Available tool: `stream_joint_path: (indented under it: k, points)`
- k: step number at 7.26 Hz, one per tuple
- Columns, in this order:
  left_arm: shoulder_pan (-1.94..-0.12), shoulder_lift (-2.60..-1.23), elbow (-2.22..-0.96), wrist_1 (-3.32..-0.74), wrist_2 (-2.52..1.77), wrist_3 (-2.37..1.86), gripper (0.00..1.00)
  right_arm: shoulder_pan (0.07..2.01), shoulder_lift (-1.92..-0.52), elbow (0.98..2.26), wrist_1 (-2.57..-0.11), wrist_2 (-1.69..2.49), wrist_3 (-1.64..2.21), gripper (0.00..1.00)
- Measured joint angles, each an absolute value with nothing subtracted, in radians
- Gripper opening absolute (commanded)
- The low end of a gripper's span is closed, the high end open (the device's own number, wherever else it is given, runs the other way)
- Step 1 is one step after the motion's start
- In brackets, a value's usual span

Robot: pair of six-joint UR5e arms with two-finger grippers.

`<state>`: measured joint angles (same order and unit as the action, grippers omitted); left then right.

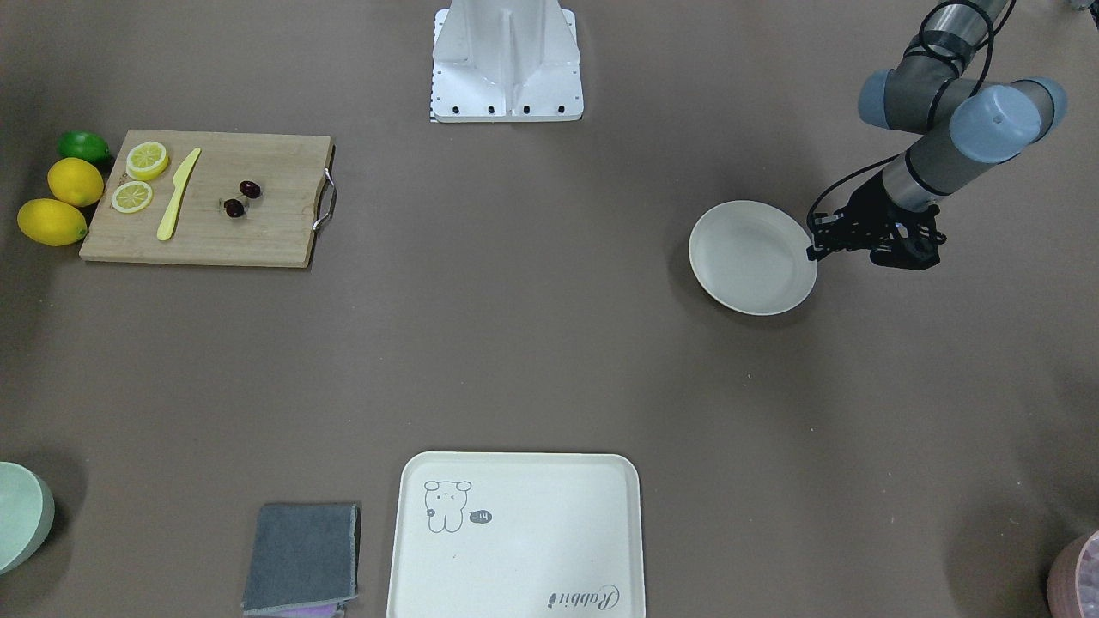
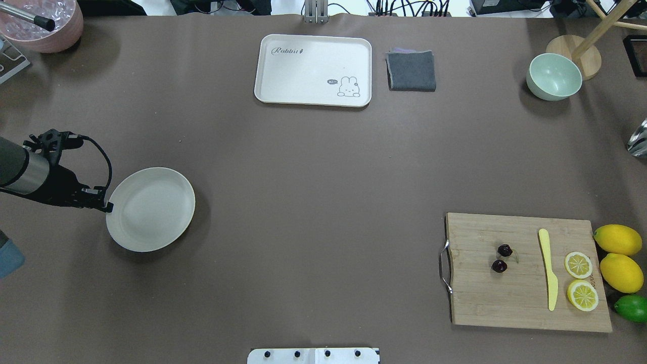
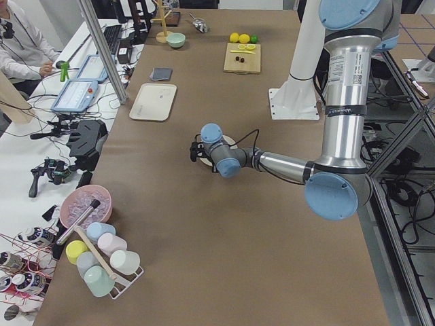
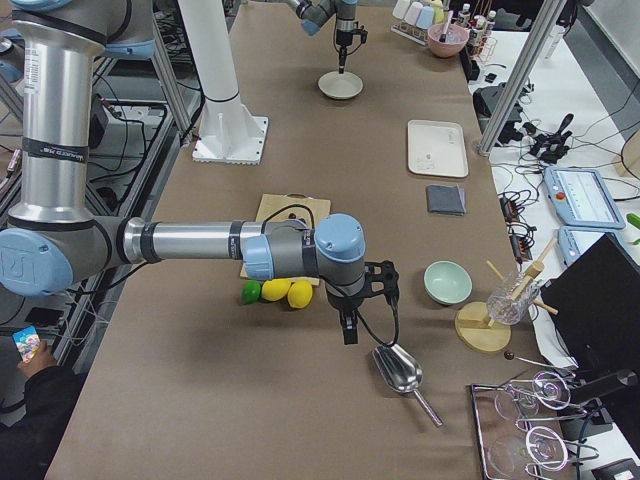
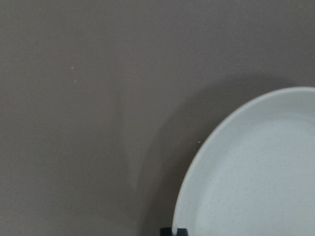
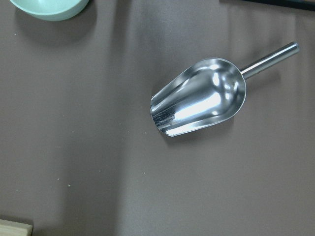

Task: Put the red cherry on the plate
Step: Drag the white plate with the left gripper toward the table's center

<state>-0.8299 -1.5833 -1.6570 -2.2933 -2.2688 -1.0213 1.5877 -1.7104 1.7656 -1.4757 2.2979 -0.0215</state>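
Note:
My left gripper will let go of the off-white plate on the bare table [image 1: 509, 304] between the white stand and the cream tray.
The red cherry [image 1: 242, 198] is a dark pair lying on a wooden cutting board [image 1: 266, 236], also seen in the overhead view as the red cherry [image 2: 502, 258] on the table's right side. The off-white plate [image 2: 151, 210] is held bare just above the table on my left. My left gripper [image 2: 107, 206] points down at its outer rim, with the fingers shut on the rim of the plate [image 5: 256, 182]. My right gripper [image 4: 349, 335] hangs beyond the board above a metal scoop [image 6: 199, 98]; I cannot tell whether it is open or shut.
On the board lie a yellow knife [image 2: 548, 270] and two lemon slices [image 2: 580, 280]; two lemons [image 2: 619, 255] and a lime [image 2: 632, 307] sit beside it. A cream tray [image 2: 313, 68], a grey cloth [image 2: 411, 71] and a mint bowl [image 2: 554, 77] line the far edge.

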Motion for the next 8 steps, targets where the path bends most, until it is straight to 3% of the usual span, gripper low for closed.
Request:
stream_joint_path:
  k: [3,5,8]
  points:
    - [-0.942,-1.64,-1.691,-2.22,-2.424,-1.039,0.0,1.586,-1.708,1.765,-1.477,2.298,-0.02,1.0]
    - [-1.005,-1.793,-1.714,-2.062,-2.503,-1.089,0.0,1.585,-1.706,1.764,-1.477,2.299,-0.02,1.0]
    - [-0.771,-1.998,-1.706,-1.985,-2.266,-1.327,0.0,1.575,-1.704,1.764,-1.477,2.3,-0.015,1.0]
